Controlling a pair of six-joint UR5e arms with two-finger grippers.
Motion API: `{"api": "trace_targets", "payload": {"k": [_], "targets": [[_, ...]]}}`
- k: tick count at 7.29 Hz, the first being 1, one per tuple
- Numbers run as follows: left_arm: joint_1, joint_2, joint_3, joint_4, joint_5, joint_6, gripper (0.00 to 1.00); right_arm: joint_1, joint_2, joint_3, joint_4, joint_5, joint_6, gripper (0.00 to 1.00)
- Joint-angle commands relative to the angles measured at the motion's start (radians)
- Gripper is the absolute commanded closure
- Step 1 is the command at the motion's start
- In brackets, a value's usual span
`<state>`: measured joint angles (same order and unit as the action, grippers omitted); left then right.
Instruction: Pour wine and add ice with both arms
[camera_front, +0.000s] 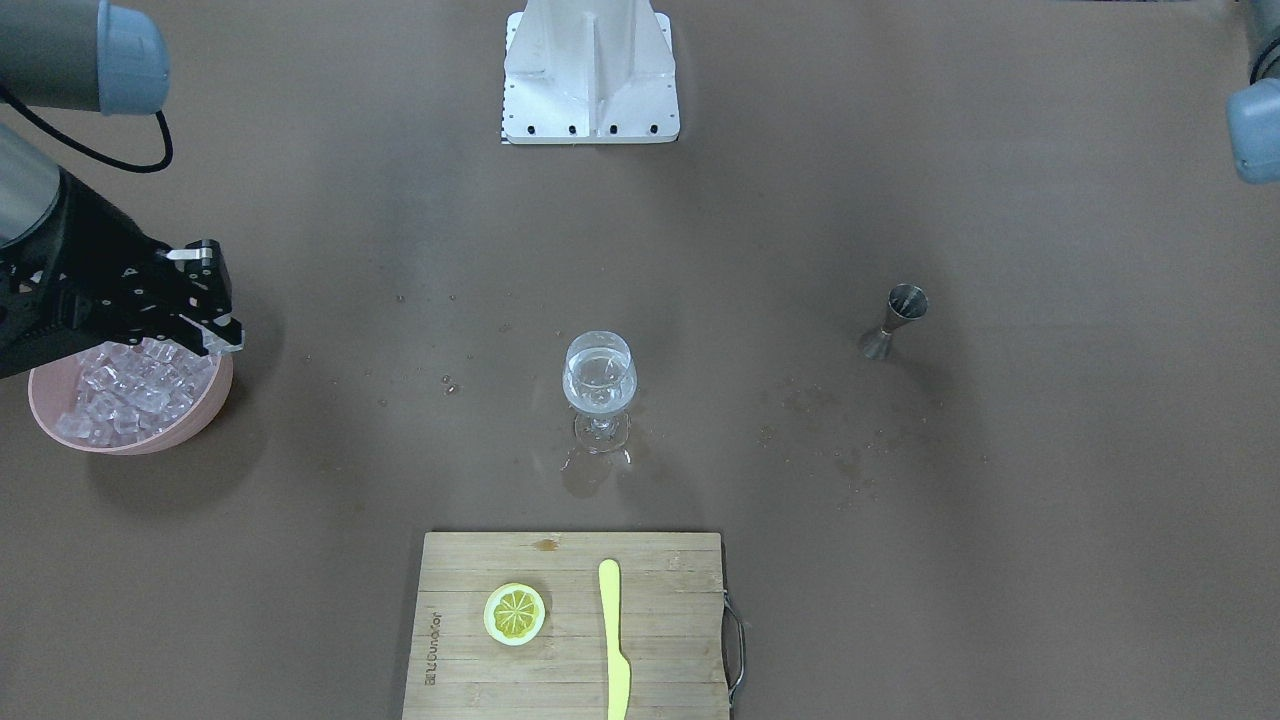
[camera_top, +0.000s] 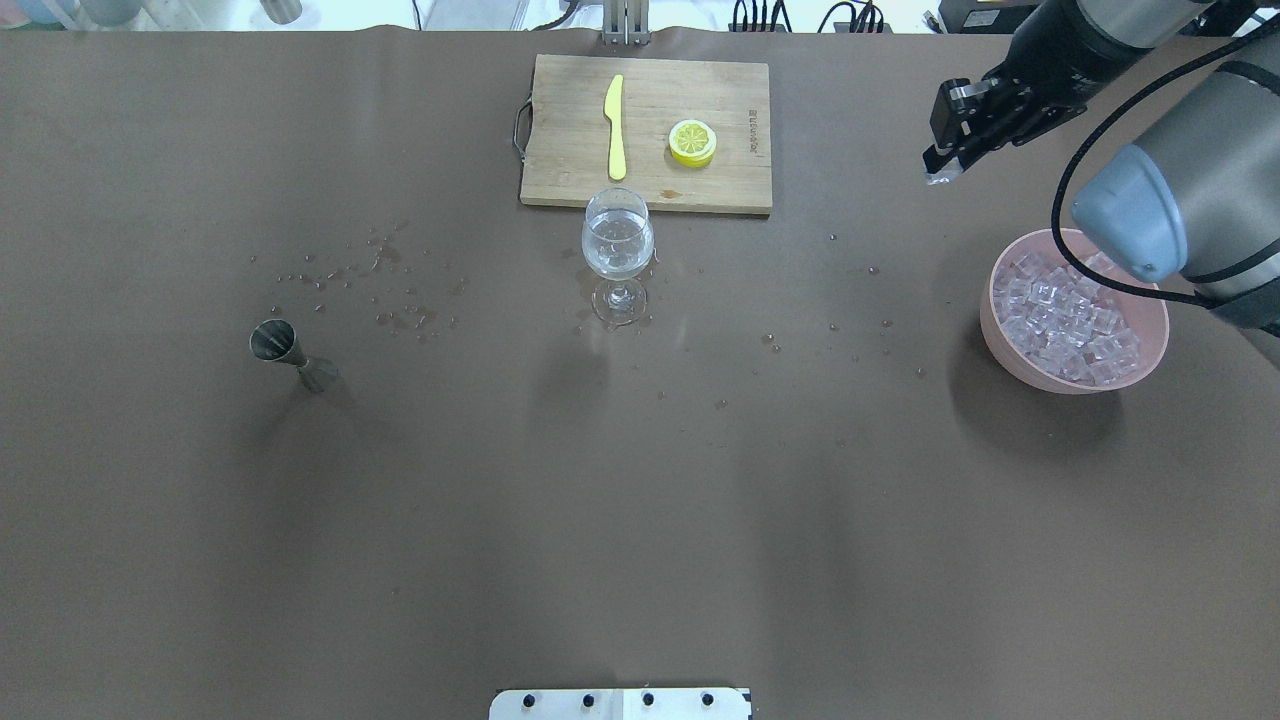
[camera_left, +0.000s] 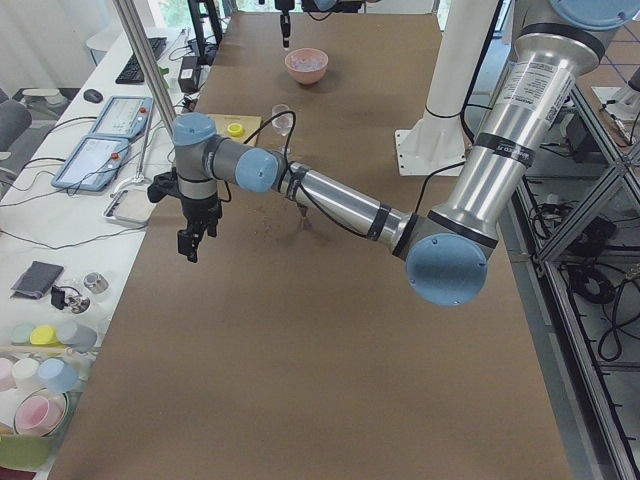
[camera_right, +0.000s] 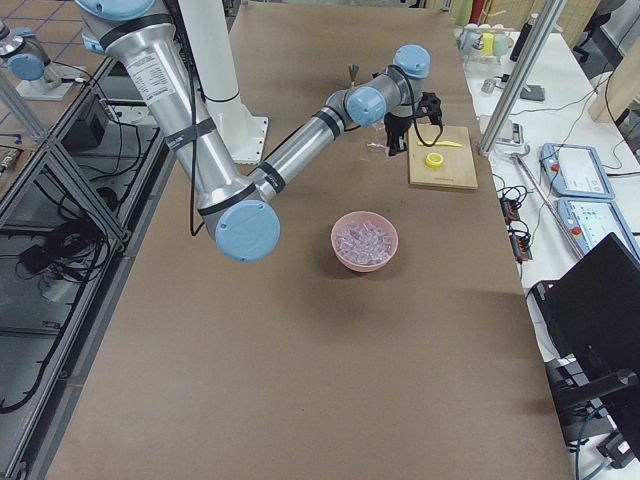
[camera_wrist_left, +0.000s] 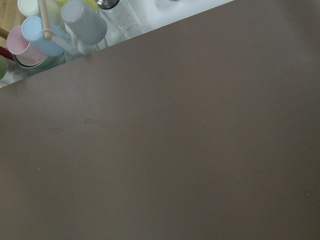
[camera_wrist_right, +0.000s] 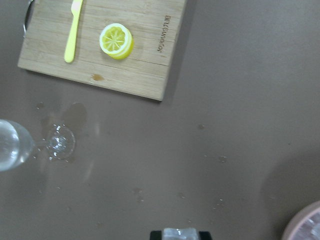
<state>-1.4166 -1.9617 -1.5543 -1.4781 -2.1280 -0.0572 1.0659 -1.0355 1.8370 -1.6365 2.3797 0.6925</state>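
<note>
The ice cube will drop from my right gripper into the clear wine inside the stemmed glass (camera_front: 600, 384) (camera_wrist_right: 10, 146). The ice cube now hangs above the table beyond the bowl.
A stemmed glass (camera_top: 618, 240) holding clear wine stands mid-table; it also shows in the front view (camera_front: 600, 375) and at the left edge of the right wrist view (camera_wrist_right: 10, 145). A pink bowl (camera_top: 987, 300) at the robot's right is full of ice cubes (camera_top: 1070, 320). My right gripper (camera_top: 937, 176) hangs above the table beyond the bowl, shut on one ice cube (camera_wrist_right: 181, 233). My left gripper (camera_left: 188, 248) shows only in the exterior left view, out over the table's far left side; I cannot tell whether it is open.
A steel jigger (camera_top: 290, 355) stands on the left side. A wooden cutting board (camera_top: 560, 180) behind the glass carries a yellow knife (camera_top: 615, 125) and a lemon slice (camera_top: 692, 142). Small droplets dot the mat around the glass and the jigger.
</note>
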Motion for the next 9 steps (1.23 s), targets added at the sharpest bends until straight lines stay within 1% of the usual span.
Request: {"api": "trace_targets", "payload": {"k": [1,2,3,5,6,7,8,9], "targets": [[-0.082,0.039,0.074,0.005,-0.155,0.170,0.02,-0.096,0.064,-0.002,0.152,-0.060,0.293,1.00],[-0.088,0.094,0.065,0.004,-0.165,0.238,0.02,-0.127,0.092,-0.002,0.171,-0.104,0.342,1.00],[-0.087,0.154,0.036,-0.005,-0.167,0.240,0.01,-0.144,0.119,-0.004,0.173,-0.120,0.373,1.00],[-0.088,0.214,-0.007,-0.007,-0.168,0.240,0.01,-0.205,0.155,-0.015,0.175,-0.221,0.380,1.00],[-0.087,0.237,-0.038,-0.005,-0.168,0.240,0.02,-0.224,0.201,-0.040,0.176,-0.232,0.431,1.00],[-0.087,0.242,-0.041,-0.005,-0.168,0.240,0.02,-0.233,0.254,-0.085,0.190,-0.250,0.461,1.00],[-0.085,0.244,-0.038,-0.005,-0.168,0.240,0.01,-0.259,0.268,-0.132,0.258,-0.298,0.479,1.00],[-0.087,0.244,-0.038,-0.005,-0.168,0.240,0.01,-0.282,0.272,-0.178,0.335,-0.325,0.558,1.00]]}}
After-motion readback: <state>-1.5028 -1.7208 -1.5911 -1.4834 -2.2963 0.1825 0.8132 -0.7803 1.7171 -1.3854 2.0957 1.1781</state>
